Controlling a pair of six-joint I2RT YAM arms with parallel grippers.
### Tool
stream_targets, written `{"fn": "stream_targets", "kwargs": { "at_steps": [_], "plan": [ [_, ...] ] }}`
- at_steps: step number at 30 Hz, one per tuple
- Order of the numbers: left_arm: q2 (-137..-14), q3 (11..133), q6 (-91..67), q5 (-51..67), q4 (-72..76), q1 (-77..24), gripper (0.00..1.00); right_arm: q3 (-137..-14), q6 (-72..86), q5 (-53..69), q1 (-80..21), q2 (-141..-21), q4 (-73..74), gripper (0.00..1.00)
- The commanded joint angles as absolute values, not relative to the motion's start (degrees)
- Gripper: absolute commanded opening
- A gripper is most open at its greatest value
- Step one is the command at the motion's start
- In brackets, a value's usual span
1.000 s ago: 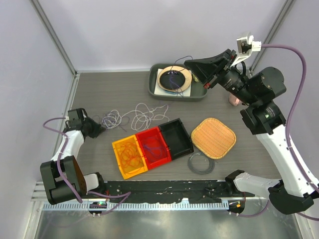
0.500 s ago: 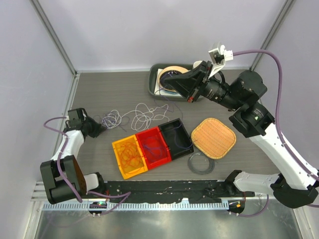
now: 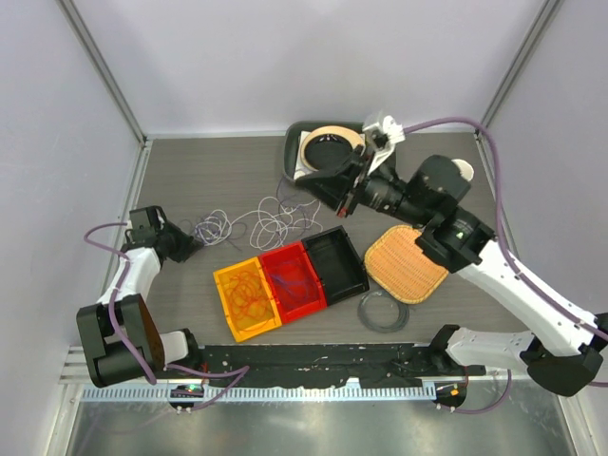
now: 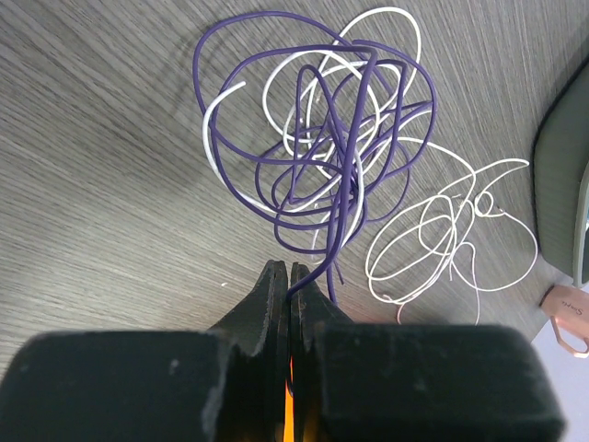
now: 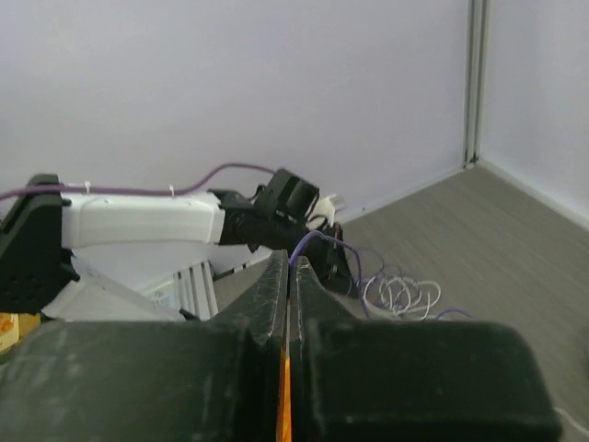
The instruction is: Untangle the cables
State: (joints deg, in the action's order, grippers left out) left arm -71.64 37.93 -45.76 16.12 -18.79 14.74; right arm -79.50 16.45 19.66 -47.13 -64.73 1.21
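Observation:
My right gripper has the piece of purple cable. It will let go of it in the red bin (image 3: 296, 286), between the yellow and black bins.
A tangle of purple cable (image 4: 322, 166) and white cable (image 4: 451, 230) lies on the grey table, left of centre (image 3: 214, 228). My left gripper (image 3: 187, 249) sits low at the tangle's left edge and is shut on one end of the purple cable (image 4: 290, 269). My right gripper (image 3: 306, 187) hangs above the table at the tangle's right side, shut on a purple cable strand (image 5: 291, 262) that runs down toward the coil (image 5: 400, 295). An orange-red cable lies in the yellow bin (image 3: 249, 296). Another purple cable lies in the red bin (image 3: 290, 282).
A black bin (image 3: 337, 261) adjoins the red one. A woven tray (image 3: 407, 261) and a clear ring (image 3: 382, 311) lie to the right. A grey tray (image 3: 294, 166) holding a round dark item stands at the back. A pink object (image 4: 566, 308) lies near it.
My right arm has swung left and down from over the back tray to the tangle's right side, still shut on the purple strand. The left gripper has stayed put.

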Motion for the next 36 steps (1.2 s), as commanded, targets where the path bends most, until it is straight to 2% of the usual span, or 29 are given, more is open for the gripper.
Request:
{"fn": "stream_targets", "kwargs": {
  "at_steps": [1,6,10,14,21,27,36],
  "plan": [
    [-71.9,37.71,-44.47,17.4,-16.52,14.59,0.0,-72.36,15.65,15.23,-49.92,-63.81,-5.71,0.01],
    [-71.72,37.53,-44.47,17.23,-16.61,14.59,0.0,-68.91,11.0,7.22,-54.84,-63.46,-5.72,0.01],
    [-71.98,37.44,-44.56,17.05,-16.0,14.59,0.0,-67.15,9.67,6.94,-57.56,-63.11,-5.36,0.01],
    [-72.51,37.71,-44.47,17.49,-16.08,14.59,0.0,-70.74,6.07,4.93,-60.38,-61.88,-4.13,0.01],
    [-72.51,37.62,-44.21,17.14,-16.0,14.59,0.0,-78.13,3.69,4.38,-60.91,-62.75,-1.41,0.01],
    [-73.04,37.71,-44.21,17.31,-16.08,14.59,0.0,-77.25,5.54,6.86,-61.08,-61.0,-1.06,0.01],
    [-73.04,37.53,-44.21,16.96,-16.08,14.59,0.0,-72.52,5.89,4.39,-61.17,-60.55,-0.44,0.01]
  ]
}}
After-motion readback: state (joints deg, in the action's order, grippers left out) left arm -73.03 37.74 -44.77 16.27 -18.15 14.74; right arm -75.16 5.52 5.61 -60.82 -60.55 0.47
